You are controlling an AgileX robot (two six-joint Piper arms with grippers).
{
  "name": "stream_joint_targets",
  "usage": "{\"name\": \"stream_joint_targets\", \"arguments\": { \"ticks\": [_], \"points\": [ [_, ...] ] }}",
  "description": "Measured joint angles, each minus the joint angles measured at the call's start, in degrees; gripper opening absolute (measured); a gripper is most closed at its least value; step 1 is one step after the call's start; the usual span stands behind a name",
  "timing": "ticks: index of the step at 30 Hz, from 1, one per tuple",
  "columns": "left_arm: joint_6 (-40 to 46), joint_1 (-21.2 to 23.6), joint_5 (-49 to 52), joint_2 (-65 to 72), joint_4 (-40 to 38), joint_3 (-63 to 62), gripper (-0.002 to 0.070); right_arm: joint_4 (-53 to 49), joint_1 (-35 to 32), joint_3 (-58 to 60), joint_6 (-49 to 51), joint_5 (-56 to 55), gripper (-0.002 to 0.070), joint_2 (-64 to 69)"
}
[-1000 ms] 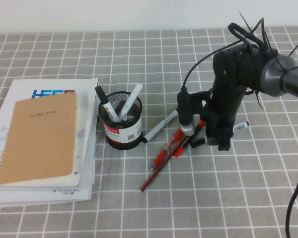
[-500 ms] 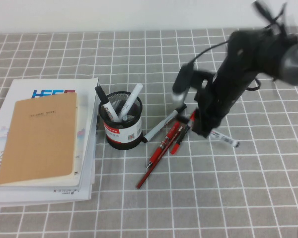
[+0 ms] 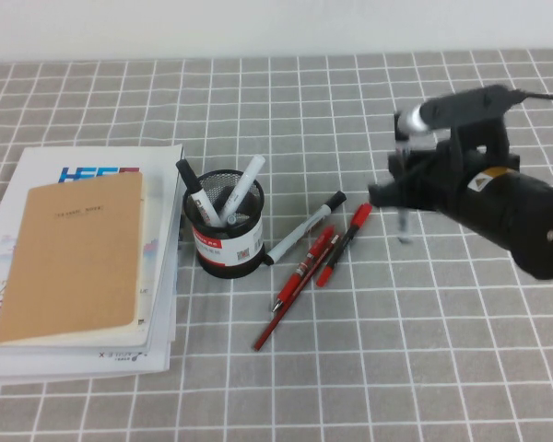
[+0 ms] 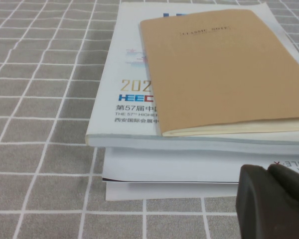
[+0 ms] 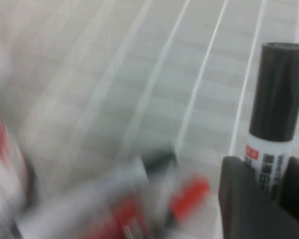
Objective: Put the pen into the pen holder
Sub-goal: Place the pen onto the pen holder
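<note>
The robot's right gripper should release the pen inside the black mesh pen holder (image 3: 218, 217), between the two white markers.
My right gripper (image 3: 403, 198) hangs above the table, right of the loose pens, and is shut on the pen (image 3: 405, 224), which points down out of it. In the right wrist view the pen (image 5: 276, 114) shows its thick black cap and white lettered barrel, clamped between my dark fingers (image 5: 244, 199). The pen holder (image 3: 226, 241), a black mesh cup with a white and red label, stands well to the left with two white markers in it. My left gripper (image 4: 271, 199) is out of the high view; its fingers are pressed together beside the book stack.
A longer white marker (image 3: 304, 228), two red pens (image 3: 306, 265) and a red pencil (image 3: 269, 331) lie between the holder and my right gripper. A stack of books with a tan notebook (image 3: 78, 253) lies left of the holder, and also shows in the left wrist view (image 4: 219, 64).
My right arm has lifted the pen off the table and risen almost straight up. The red pens shifted slightly left. The left arm has not moved.
</note>
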Motion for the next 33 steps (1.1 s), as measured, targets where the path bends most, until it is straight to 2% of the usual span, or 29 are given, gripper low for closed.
{"name": "stream_joint_targets", "arguments": {
  "ticks": [4,9,11,14,17,30,33],
  "points": [
    [0.0,0.0,0.0,0.0,0.0,0.0,-0.0005,-15.43,2.88,0.14,20.57,-12.0,0.0095,-0.67],
    [0.0,0.0,0.0,0.0,0.0,0.0,-0.0005,-39.98,4.57,-2.22,37.74,-39.98,0.0095,3.51],
    [0.0,0.0,0.0,0.0,0.0,0.0,-0.0005,-47.58,4.71,-5.09,41.78,-44.58,0.0095,6.14],
    [0.0,0.0,0.0,0.0,0.0,0.0,-0.0005,-55.33,5.0,-9.26,45.56,-44.66,0.0095,10.06],
    [0.0,0.0,0.0,0.0,0.0,0.0,-0.0005,-58.11,4.98,-11.9,46.79,-42.92,0.0095,13.71],
    [0.0,0.0,0.0,0.0,0.0,0.0,-0.0005,-58.34,4.98,-13.73,47.08,-42.04,0.0095,22.87],
    [0.0,0.0,0.0,0.0,0.0,0.0,-0.0005,-58.34,4.98,-13.73,47.08,-42.64,0.0139,23.26]
  ]
}}
